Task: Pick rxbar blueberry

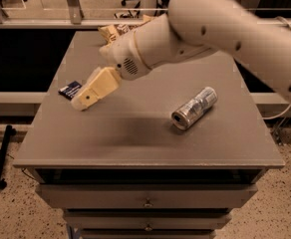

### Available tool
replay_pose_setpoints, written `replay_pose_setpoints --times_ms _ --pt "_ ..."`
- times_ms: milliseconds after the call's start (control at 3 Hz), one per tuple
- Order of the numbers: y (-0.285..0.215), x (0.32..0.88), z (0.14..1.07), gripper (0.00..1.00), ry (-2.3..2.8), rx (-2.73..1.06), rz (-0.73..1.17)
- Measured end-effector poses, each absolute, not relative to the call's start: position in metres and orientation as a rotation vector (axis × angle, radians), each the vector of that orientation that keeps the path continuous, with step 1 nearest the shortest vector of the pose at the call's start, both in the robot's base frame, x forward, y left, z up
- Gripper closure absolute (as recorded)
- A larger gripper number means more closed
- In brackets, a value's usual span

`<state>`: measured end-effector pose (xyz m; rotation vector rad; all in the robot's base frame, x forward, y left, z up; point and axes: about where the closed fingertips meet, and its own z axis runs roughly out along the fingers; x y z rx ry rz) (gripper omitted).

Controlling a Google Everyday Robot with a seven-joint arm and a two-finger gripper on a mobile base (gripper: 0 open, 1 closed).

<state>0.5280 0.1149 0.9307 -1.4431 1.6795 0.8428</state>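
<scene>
Next, I close my gripper on the rxbar blueberry's end (78,91) that is closer to the silver can.
The rxbar blueberry (69,89) is a small dark navy wrapper lying flat near the left edge of the grey table (135,138). Its right part is hidden behind my gripper. My gripper (80,103) has tan fingers that point down and to the left. It hangs just right of the bar and partly over it, above the table top. Nothing shows between the fingers.
A silver can (194,107) lies on its side right of centre. A brown-and-tan chip bag (116,30) lies at the far edge, mostly hidden behind my arm (205,29). Drawers (145,202) sit below the table top. A rail runs behind the table.
</scene>
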Motion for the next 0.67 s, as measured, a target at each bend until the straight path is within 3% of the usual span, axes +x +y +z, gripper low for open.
replay_pose_setpoints --times_ms 667 --pt "0.177 0.570 0.877 0.00 1.623 -1.344 0.881"
